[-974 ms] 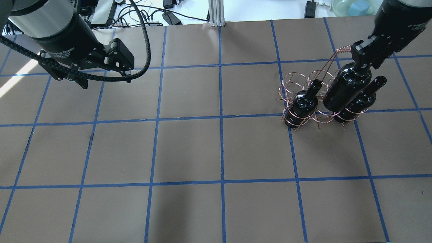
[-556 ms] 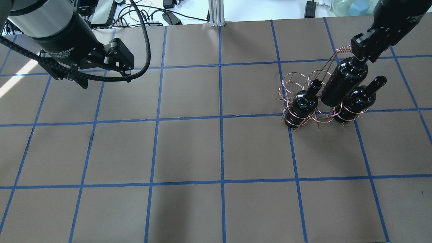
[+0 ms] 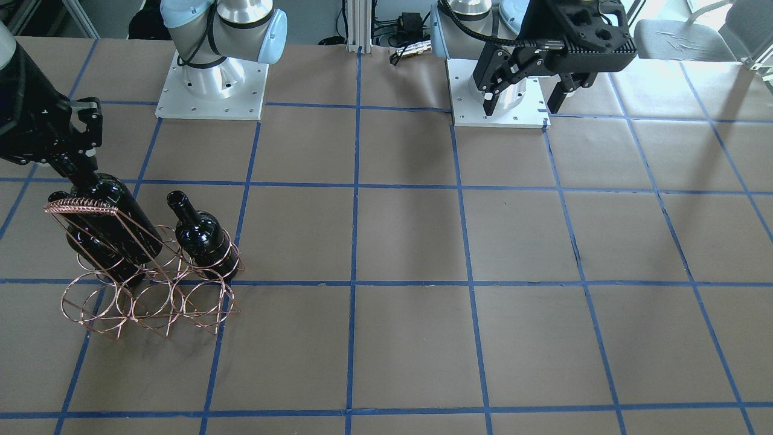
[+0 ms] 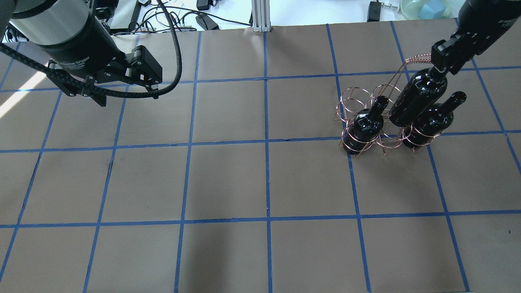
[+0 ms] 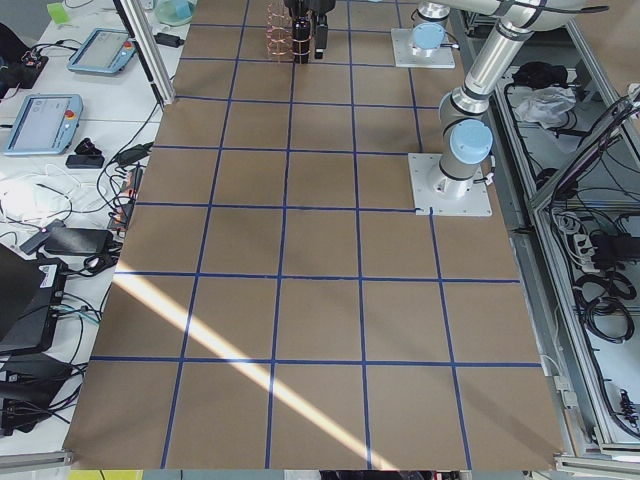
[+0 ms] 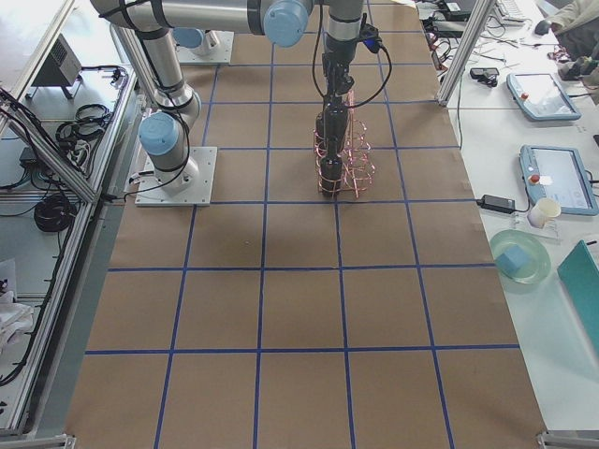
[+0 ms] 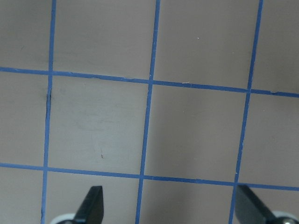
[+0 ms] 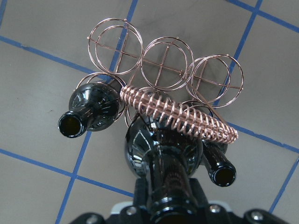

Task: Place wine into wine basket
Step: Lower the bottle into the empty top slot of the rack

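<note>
I need to let go of the wine bottle with my right gripper in the wine basket's middle ring [image 3: 166, 267] [image 8: 152, 99], between the outer bottles.
My right gripper [image 4: 441, 65] is shut on the neck of a near-black wine bottle [image 4: 419, 97] and holds it tilted over the copper wire wine basket [image 4: 356, 97]. The bottle's base sits at the middle ring of the row nearest me, between two look-alike bottles [image 4: 366, 124] [image 4: 433, 120] standing in the outer rings. The right wrist view shows the held bottle [image 8: 161, 158] under the wire-wrapped handle [image 8: 177, 114]. The far row of rings [image 3: 145, 302] is empty. My left gripper [image 4: 150, 79] is open and empty, far off at the back left; its fingertips [image 7: 93, 203] show over bare table.
The table is brown paper with a blue tape grid. The arm bases [image 3: 211, 84] [image 3: 498, 96] stand at my edge. Beyond the far edge are an aluminium post [image 4: 260, 16], cables and a bowl with a blue block [image 4: 427, 8].
My right gripper has gone down and slightly away from me with the bottle, whose base has sunk between the two standing bottles. The left arm has not moved.
</note>
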